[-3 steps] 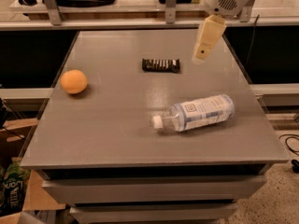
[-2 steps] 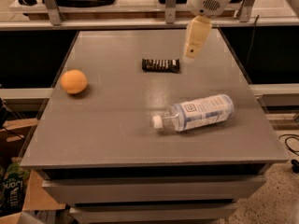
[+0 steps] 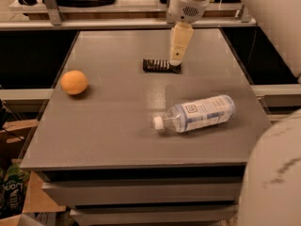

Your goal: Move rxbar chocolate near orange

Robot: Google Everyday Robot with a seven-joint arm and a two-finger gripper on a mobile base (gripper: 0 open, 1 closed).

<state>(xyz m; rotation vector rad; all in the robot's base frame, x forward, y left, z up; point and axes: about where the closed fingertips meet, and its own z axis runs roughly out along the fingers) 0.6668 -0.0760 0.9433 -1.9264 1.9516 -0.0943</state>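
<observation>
The rxbar chocolate's middle (image 3: 162, 67), between the dark bar's two short ends, is the place my gripper will go to next and close on.
The rxbar chocolate (image 3: 161, 66) is a small flat dark bar lying on the grey table (image 3: 117, 126) at its far middle. The orange (image 3: 74, 82) sits near the table's left edge, well to the left of the bar. My gripper (image 3: 176, 60) hangs from the white arm at the top and points down, just above the right end of the bar. Its pale fingers (image 3: 178, 44) show as one tapered shape.
A clear plastic water bottle (image 3: 197, 114) lies on its side at the right front of the table, cap pointing left. White arm parts fill the right edge of the view. Shelves and boxes stand beyond and below the table.
The gripper has moved left and down, from the table's far right to just above the right end of the bar. The bar, orange and bottle have not moved.
</observation>
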